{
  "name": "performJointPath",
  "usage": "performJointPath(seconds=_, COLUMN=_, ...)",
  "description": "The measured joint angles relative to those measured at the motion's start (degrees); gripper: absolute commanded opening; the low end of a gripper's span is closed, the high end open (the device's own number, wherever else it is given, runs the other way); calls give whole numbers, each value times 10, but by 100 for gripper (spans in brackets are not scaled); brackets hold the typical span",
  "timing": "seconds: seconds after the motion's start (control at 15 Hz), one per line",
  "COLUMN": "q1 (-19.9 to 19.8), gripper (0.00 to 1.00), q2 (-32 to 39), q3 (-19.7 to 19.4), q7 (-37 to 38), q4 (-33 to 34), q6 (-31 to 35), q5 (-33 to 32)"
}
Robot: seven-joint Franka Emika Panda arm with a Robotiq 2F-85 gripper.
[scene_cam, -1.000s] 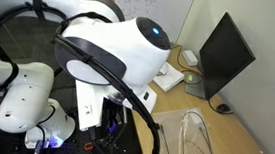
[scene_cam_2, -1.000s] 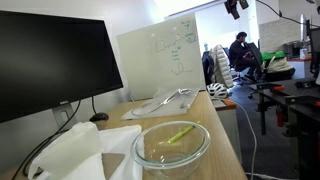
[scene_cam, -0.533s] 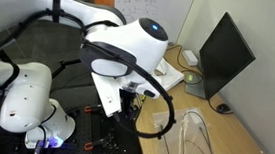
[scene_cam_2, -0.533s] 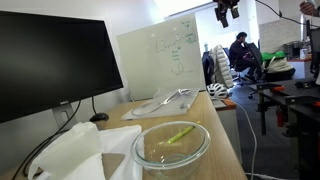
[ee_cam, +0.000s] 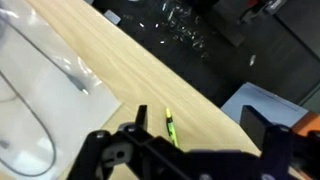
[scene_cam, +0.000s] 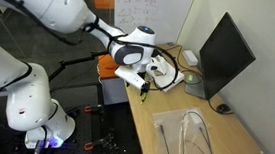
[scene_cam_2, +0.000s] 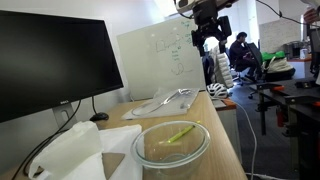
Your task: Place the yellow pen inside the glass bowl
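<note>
Next, my gripper needs to go down to the yellow pen on the bare wood and close on the middle of its body (scene_cam: 143, 97) (ee_cam: 172, 131).
The yellow pen (ee_cam: 171, 126) is a short slender stick lying on bare wood in the wrist view, just right of the clear plastic bag (ee_cam: 85, 78). In an exterior view it shows as a yellow stick (scene_cam_2: 180, 134) within the outline of the glass bowl (scene_cam_2: 170, 148); it is seen through the glass. The bowl (scene_cam: 194, 142) sits near the desk's front end. My gripper (ee_cam: 198, 115) is open and empty, with the pen near its left finger. It hovers above the desk in both exterior views (scene_cam: 145, 85) (scene_cam_2: 208, 38).
A black monitor (scene_cam: 225, 55) (scene_cam_2: 50, 60) stands on the wooden desk (scene_cam: 174, 115). A whiteboard (scene_cam_2: 165, 55) leans behind a white pad (scene_cam: 168, 78). Crumpled white paper (scene_cam_2: 70, 155) lies beside the bowl. A person (scene_cam_2: 240, 50) sits in the background.
The arm has swung away from the close camera and out over the desk. The gripper has come down and to the left, into view above the desk's far end.
</note>
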Motion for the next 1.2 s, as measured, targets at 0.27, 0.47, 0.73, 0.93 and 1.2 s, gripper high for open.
performJointPath(seconds=0.27, q1=-8, gripper=100, q2=121, q3=39, q7=20, q4=47, q6=34, q5=-80)
performJointPath(seconds=0.47, q1=-18, gripper=100, q2=149, q3=43, q7=41, q4=71, q6=30, q5=-105)
performJointPath(seconds=0.73, q1=-24, gripper=100, q2=151, q3=46, q7=27, q4=68, q6=46, q5=-89)
performJointPath(seconds=0.93, q1=-43, gripper=100, q2=178, q3=45, q7=-18, q4=56, q6=130, q5=-41)
performJointPath(seconds=1.2, q1=-72, gripper=100, q2=257, q3=65, q7=-91, q4=61, q6=252, q5=28)
